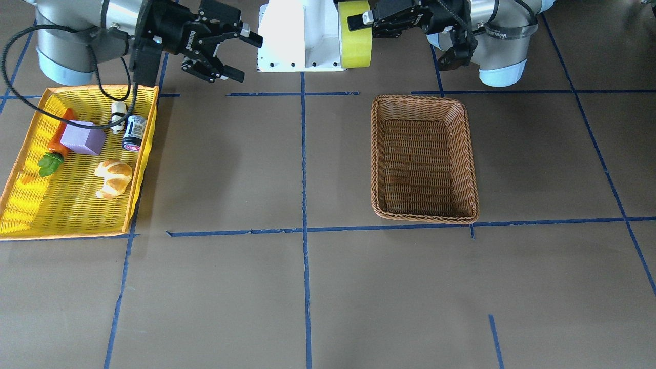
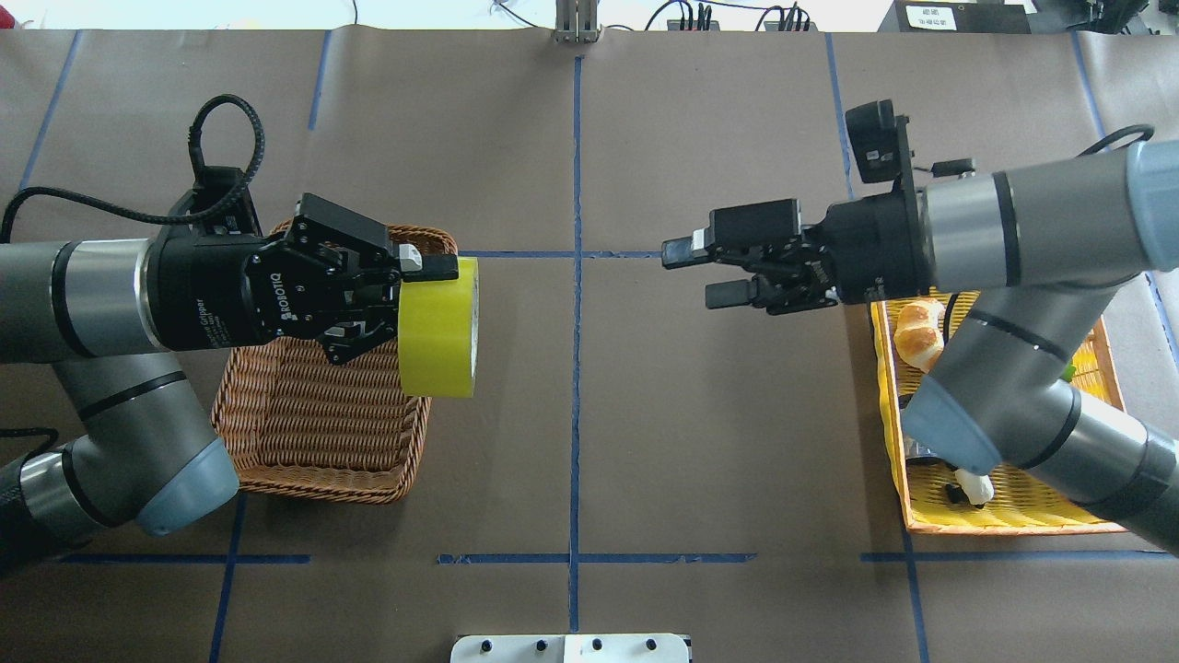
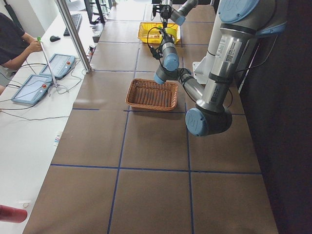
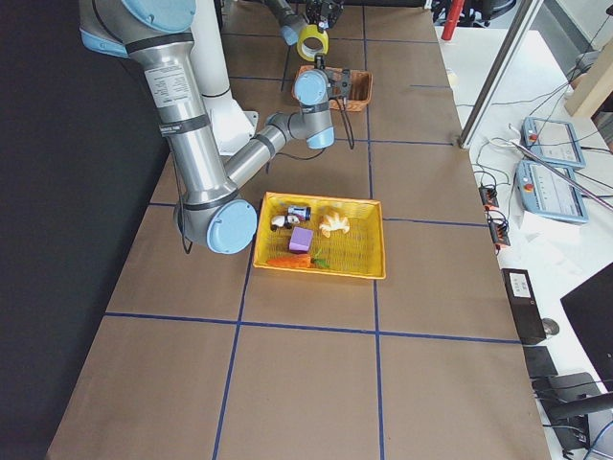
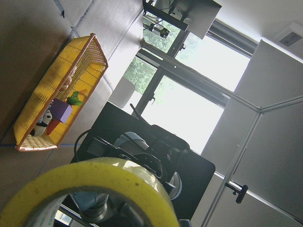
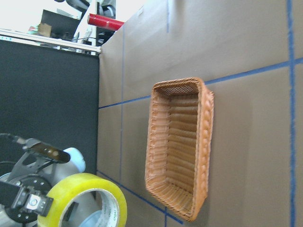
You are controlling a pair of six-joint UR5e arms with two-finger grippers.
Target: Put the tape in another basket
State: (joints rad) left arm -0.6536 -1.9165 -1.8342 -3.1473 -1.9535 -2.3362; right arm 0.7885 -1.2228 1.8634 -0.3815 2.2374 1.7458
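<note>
Next, the left gripper releases the yellow tape in the middle of the brown wicker basket [image 1: 422, 161].
My left gripper [image 2: 416, 287] is shut on the yellow tape [image 2: 440, 327], holding the roll on edge in the air. The tape [image 1: 355, 38] hangs by the side of the brown wicker basket [image 2: 313, 479] that faces the table's middle. Nothing lies inside the basket [image 1: 425, 218]. The right wrist view shows the tape [image 6: 85, 201] and its white core beside the basket [image 6: 203, 142]. My right gripper [image 2: 698, 272] stands open and empty over the table, just inboard of the yellow basket. In the front view the right gripper [image 1: 245, 57] points toward the tape.
The yellow mesh basket [image 1: 77, 233] holds a croissant [image 1: 114, 178], a purple block [image 1: 83, 138], a carrot [image 1: 60, 134], a can [image 1: 134, 133] and a small panda toy [image 1: 118, 117]. The white robot base [image 1: 302, 36] sits between the arms. A person sits at a side table [image 3: 14, 44].
</note>
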